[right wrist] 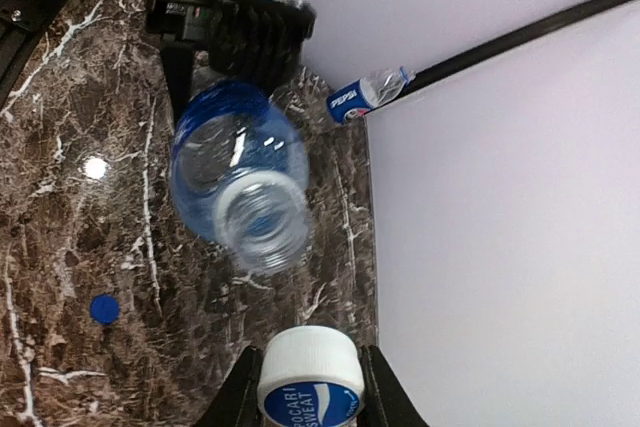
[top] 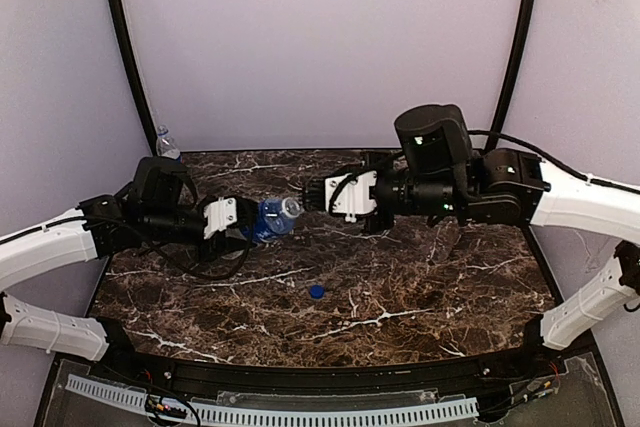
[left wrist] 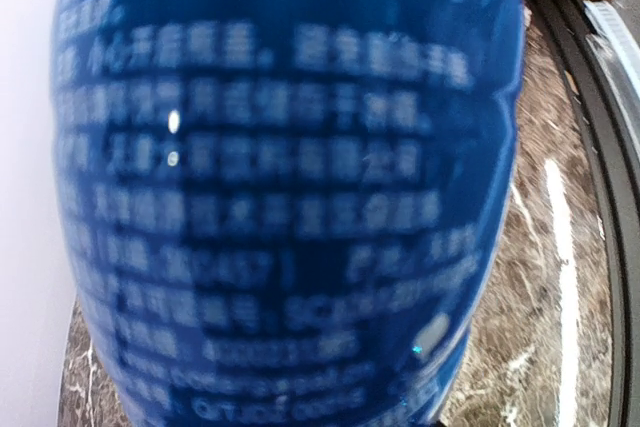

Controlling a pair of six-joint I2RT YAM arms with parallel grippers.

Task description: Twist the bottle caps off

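Note:
I will use my right gripper to set the white bottle cap down on the marble (top: pixel 348 291) close beside the blue bottle cap. The white cap is now just off the bottle's mouth.
A clear bottle with a blue label band (top: pixel 270 218) hangs sideways above the table, its open mouth (right wrist: pixel 262 224) facing right. My left gripper (top: pixel 236 217) is shut on its body, and the label (left wrist: pixel 290 187) fills the left wrist view and hides the fingers. A short gap to the right of the mouth, my right gripper (right wrist: pixel 310 387) is shut on a white bottle cap (right wrist: pixel 310 372) with a blue printed face, off the bottle. A blue bottle cap (top: pixel 316 291) lies loose on the marble in front. A second bottle with a blue label band (right wrist: pixel 365 95) stands at the far left corner.
The dark marble table (top: pixel 400 287) is closed in by pale walls with black corner posts (top: pixel 125 37). The far-left bottle (top: pixel 166 143) stands behind the left arm. A black and white rail (top: pixel 300 409) runs along the near edge.

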